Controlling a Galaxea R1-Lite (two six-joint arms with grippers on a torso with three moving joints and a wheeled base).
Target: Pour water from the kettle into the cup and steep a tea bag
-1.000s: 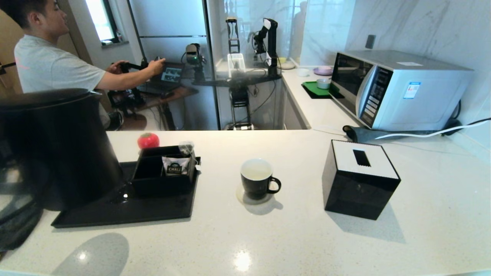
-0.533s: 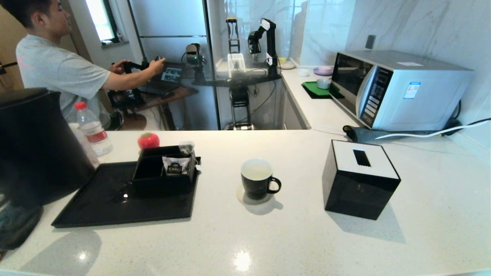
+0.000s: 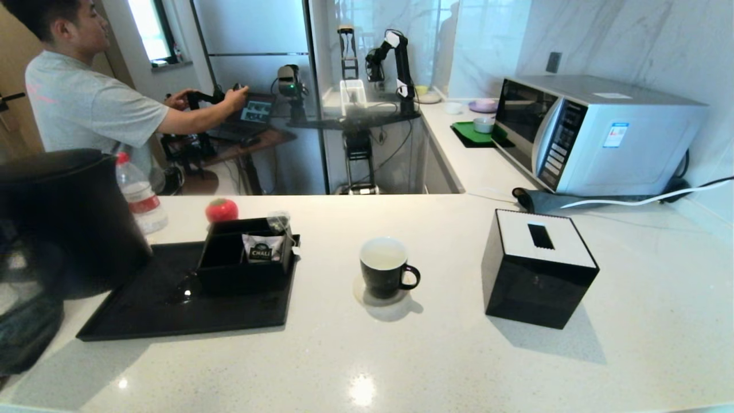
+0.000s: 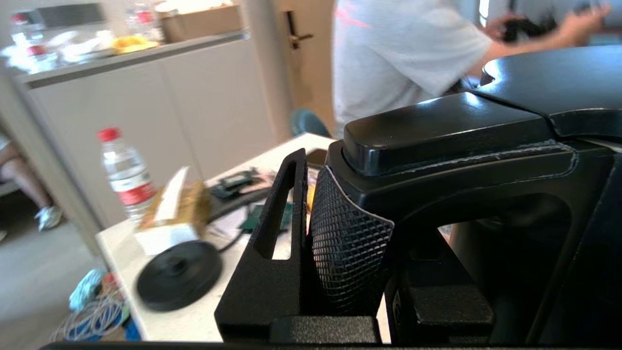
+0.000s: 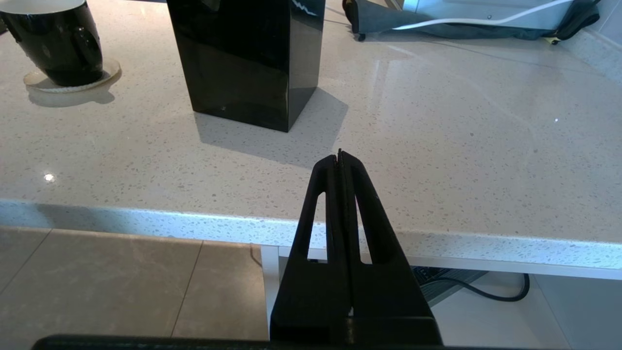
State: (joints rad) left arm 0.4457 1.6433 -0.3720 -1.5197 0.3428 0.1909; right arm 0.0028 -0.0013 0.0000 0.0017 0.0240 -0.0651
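Next, the left gripper releases the black kettle on the black tray [image 3: 165, 281], close beside the compartment box.
The large black kettle [image 3: 63, 223] hangs at the far left, over the counter's left edge beside the black tray. My left gripper [image 4: 384, 228] is shut on the kettle's loop handle [image 4: 461, 131], with a mesh pad pressed against it. The small black cup [image 3: 383, 267] stands on a round coaster mid-counter, its handle to the right. The tea bag [image 3: 279, 220], a translucent pouch, sits in the compartment box. My right gripper [image 5: 339, 156] is shut on nothing, low in front of the counter's near edge, and the cup [image 5: 56, 41] shows far off in its view.
A black tray [image 3: 172, 321] holds the compartment box [image 3: 243, 267] with a "CHALI" sachet [image 3: 262, 250]. Behind it are a red ball [image 3: 221, 210] and a water bottle [image 3: 137, 192]. A black tissue box [image 3: 536, 269] stands right of the cup, and a microwave [image 3: 596, 135] is at the back right.
The kettle has swung left off the tray in my left gripper and then dropped a little. The water bottle behind it has come into sight. The right arm is still.
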